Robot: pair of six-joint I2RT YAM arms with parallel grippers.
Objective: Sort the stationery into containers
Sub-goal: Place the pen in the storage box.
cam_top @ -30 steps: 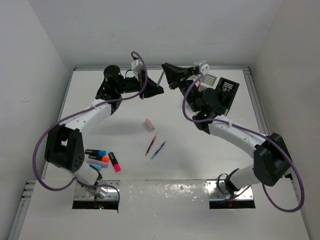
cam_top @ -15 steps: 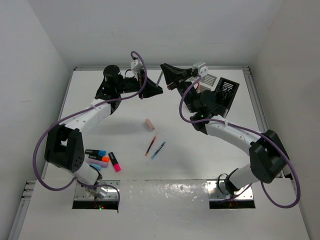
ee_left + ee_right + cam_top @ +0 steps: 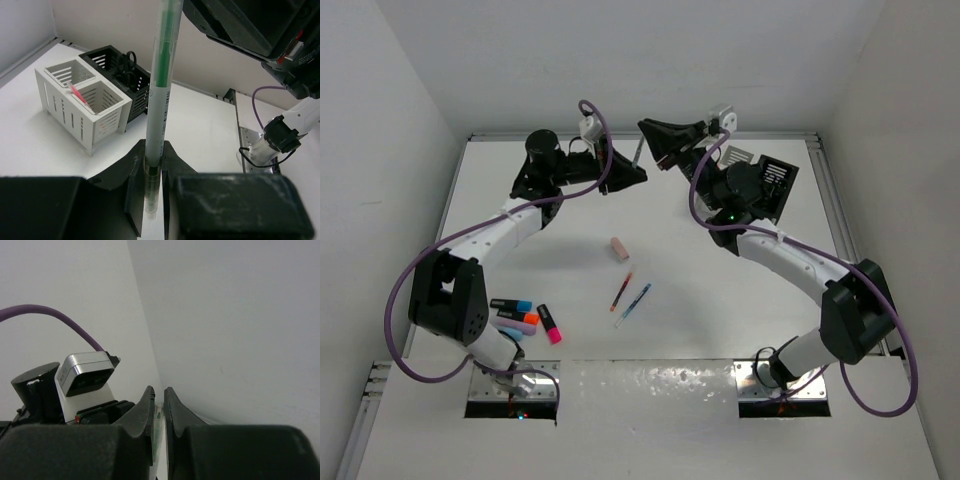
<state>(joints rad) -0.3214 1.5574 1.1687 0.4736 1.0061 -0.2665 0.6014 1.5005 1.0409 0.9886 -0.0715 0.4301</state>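
Note:
My right gripper needs to open, take the green pen's body point(image 3: 158, 107) and carry it to the white organiser, because my left gripper holds the pen far from there.
A green-and-clear pen point(image 3: 160, 90) stands upright in my left gripper point(image 3: 154, 150), which is shut on its lower end. In the top view the pen point(image 3: 638, 156) spans between my left gripper point(image 3: 628, 176) and my right gripper point(image 3: 652, 138), high above the back of the table. In the right wrist view my right gripper point(image 3: 158, 392) has its jaws closed round the pen's other end point(image 3: 158, 412). The white organiser point(image 3: 82, 105) holds a pink pen point(image 3: 79, 95). The black organiser point(image 3: 120, 70) behind it holds black-handled scissors point(image 3: 130, 56).
On the table lie a pink eraser point(image 3: 618, 247), a red pen point(image 3: 622, 290), a blue pen point(image 3: 634, 303) and several highlighters point(image 3: 525, 315) at the front left. The white organiser point(image 3: 740, 158) and the black organiser point(image 3: 775, 180) stand at the back right, under the right arm.
My right gripper has shifted a little up and left onto the pen's end. The left gripper holds the pen in nearly the same place.

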